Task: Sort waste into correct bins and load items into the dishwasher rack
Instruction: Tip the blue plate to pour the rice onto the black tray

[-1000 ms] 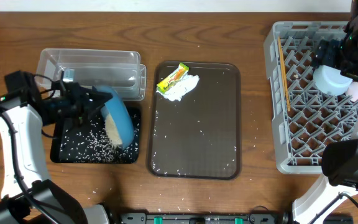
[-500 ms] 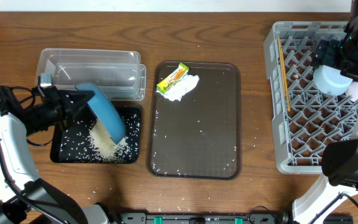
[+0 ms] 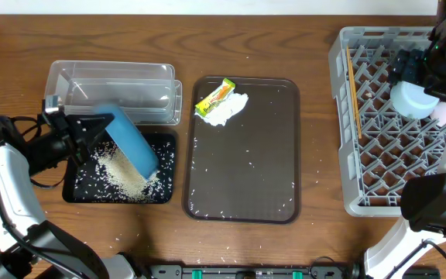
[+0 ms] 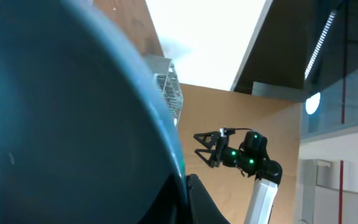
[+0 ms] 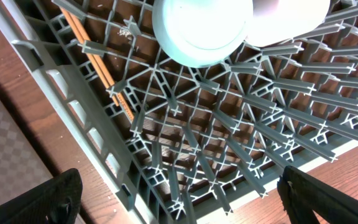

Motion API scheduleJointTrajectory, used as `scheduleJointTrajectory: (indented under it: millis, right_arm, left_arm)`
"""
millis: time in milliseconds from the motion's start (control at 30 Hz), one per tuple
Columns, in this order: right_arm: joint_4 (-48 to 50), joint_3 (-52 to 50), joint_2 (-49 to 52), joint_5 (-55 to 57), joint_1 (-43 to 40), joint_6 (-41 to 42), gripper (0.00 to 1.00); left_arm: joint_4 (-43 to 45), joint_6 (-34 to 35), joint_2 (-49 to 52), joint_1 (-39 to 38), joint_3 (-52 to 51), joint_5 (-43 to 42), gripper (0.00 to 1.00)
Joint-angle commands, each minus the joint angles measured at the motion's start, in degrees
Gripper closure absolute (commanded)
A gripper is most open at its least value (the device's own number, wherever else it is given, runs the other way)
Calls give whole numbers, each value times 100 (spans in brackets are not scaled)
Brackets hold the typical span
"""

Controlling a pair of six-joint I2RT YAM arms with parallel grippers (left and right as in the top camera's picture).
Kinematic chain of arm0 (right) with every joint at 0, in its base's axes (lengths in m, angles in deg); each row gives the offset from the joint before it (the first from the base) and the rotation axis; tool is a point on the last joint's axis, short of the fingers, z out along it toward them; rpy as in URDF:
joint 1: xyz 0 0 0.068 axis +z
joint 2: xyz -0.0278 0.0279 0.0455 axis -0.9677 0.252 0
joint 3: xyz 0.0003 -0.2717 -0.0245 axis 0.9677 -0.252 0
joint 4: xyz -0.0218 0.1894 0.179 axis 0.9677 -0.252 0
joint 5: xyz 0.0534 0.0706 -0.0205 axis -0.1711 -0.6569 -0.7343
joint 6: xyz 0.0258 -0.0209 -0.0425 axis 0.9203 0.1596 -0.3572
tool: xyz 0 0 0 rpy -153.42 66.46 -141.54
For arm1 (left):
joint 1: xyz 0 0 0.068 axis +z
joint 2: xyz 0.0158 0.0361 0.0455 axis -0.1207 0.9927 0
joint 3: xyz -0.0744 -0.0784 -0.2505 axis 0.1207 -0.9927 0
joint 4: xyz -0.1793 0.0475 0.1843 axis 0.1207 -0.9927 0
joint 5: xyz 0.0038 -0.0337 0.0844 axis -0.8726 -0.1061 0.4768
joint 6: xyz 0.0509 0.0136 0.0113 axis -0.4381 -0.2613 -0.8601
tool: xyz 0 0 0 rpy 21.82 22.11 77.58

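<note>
The large blue plate, now tilted over the black tray bin, will be let go by my left gripper on the front half of the brown serving tray (image 3: 248, 174).
My left gripper (image 3: 91, 128) is shut on the rim of the large blue plate (image 3: 132, 146), which stands steeply tilted over the black tray bin (image 3: 78, 191). A heap of white rice (image 3: 121, 175) lies in that tray under the plate's lower edge. In the left wrist view the plate (image 4: 61, 124) fills the left half of the frame, its rim pinched in my left gripper (image 4: 182, 200). My right gripper (image 5: 182, 196) hangs open over the grey rack (image 5: 229, 137), holding nothing. The rack (image 3: 378, 167) holds chopsticks (image 3: 353, 89), a light blue saucer (image 3: 413, 99) and a cup (image 3: 442, 115).
The clear tub (image 3: 111, 81) stands behind the black tray. On the brown serving tray (image 3: 242, 163) in the middle lie the yellow-green wrapper (image 3: 214, 96), the white tissue (image 3: 228, 109) and scattered rice grains. The right arm's base (image 3: 432, 203) sits at the rack's front corner.
The left arm drew back to the left and tipped the plate steeper. The rice slid off the plate into the black tray. The right arm has not moved.
</note>
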Motion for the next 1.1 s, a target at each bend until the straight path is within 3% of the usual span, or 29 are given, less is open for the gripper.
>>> scheduleJointTrajectory:
  millis: [0, 100, 167, 267, 367, 467, 867, 1067]
  right_arm:
    - [-7, -13, 4, 0, -7, 72, 1]
    - [-7, -13, 4, 0, -7, 74, 1]
    - [-4, -13, 4, 0, -7, 72, 1]
    - [-7, -13, 4, 0, -7, 72, 1]
    - [-7, -13, 4, 0, -7, 72, 1]
    - [-7, -13, 4, 0, -7, 72, 1]
    - [-7, -13, 4, 0, -7, 72, 1]
    - [-7, -13, 4, 0, -7, 74, 1]
  left_arm:
    - [-57, -188, 35, 127, -15, -313, 94]
    - [286, -114, 39, 289, -15, -138, 94]
    - [-138, -101, 39, 402, -15, -199, 94]
    - [-153, -592, 44, 498, -15, -345, 94]
    - [-553, -472, 59, 553, -15, -109, 94]
    - [-511, -1021, 57, 553, -15, -372, 94]
    - [-76, -614, 87, 575, -15, -227, 94]
    - [-555, -844, 68, 570, -15, -374, 94]
